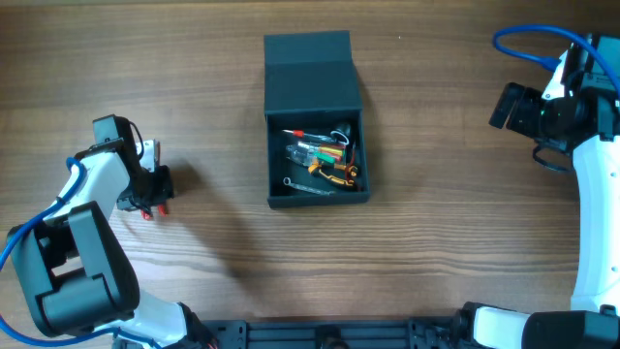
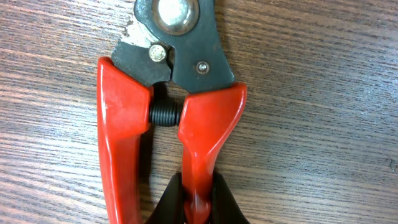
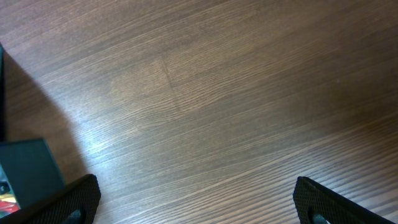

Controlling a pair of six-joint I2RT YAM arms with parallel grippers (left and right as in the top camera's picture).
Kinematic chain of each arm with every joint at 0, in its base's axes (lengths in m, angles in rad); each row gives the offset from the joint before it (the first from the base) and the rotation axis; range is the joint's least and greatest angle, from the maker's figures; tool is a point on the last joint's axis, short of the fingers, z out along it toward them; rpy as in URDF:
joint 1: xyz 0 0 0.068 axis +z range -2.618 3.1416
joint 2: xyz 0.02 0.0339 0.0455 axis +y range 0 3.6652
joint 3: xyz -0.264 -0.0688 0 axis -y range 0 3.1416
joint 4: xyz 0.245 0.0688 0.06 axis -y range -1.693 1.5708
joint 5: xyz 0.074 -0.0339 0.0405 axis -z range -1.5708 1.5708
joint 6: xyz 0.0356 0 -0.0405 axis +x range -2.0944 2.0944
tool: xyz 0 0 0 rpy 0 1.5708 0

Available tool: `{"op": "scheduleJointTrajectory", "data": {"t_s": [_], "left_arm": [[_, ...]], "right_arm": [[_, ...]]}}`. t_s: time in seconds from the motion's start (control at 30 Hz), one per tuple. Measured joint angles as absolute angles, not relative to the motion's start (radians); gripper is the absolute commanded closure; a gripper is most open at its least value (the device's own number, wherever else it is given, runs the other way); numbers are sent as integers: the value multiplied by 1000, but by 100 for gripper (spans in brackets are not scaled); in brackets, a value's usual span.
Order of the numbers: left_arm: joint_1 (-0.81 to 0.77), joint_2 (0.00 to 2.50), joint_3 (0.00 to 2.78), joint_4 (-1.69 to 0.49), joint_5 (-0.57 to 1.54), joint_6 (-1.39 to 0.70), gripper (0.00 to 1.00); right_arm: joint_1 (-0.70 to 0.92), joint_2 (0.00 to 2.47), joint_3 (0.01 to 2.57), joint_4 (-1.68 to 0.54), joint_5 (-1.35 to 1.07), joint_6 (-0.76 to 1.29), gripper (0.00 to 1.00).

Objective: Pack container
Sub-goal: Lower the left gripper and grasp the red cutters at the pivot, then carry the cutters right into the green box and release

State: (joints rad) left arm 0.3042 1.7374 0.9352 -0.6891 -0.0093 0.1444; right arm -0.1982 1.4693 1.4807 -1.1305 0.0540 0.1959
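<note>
I will drop the red-handled pliers from my left gripper over the silver wrench [image 1: 314,181] near the container's front side. The pliers now lie flat on the wood.
The container [image 1: 269,155], a dark teal-grey box, stands open at the table's middle with its flap lid [image 1: 310,73] folded back. Several small hand tools [image 1: 325,155] lie inside. Far to its left my left gripper [image 1: 155,194] points down at the table. In the left wrist view it [image 2: 199,199] is shut on the right handle of red-handled pliers [image 2: 208,130], which lie flat on the wood with their black pivot head pointing away. My right gripper [image 1: 504,105] hovers at the far right, and its fingers [image 3: 74,199] stand wide apart, open over bare wood.
A corner of the container [image 3: 25,171] shows at the left edge of the right wrist view. A blue cable [image 1: 528,44] loops above the right arm. The left arm's base [image 1: 73,262] fills the near left corner.
</note>
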Motion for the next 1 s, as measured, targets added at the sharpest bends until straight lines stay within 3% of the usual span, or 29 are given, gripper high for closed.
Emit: {"op": "scheduleJointTrajectory", "data": {"t_s": [0.4,0.57,1.0], "left_arm": [[304,1737,939,-698,-9,145,96],[276,1745,987,-823,-2,144,96],[-112,1728,1563,-1166,39,159,96]], "right_arm": [[-198,1469,1481,-1131,54,176,0],[-198,1469,1481,-1131,54,170,0],[-198,1469,1480,-1137,54,170,0]]}}
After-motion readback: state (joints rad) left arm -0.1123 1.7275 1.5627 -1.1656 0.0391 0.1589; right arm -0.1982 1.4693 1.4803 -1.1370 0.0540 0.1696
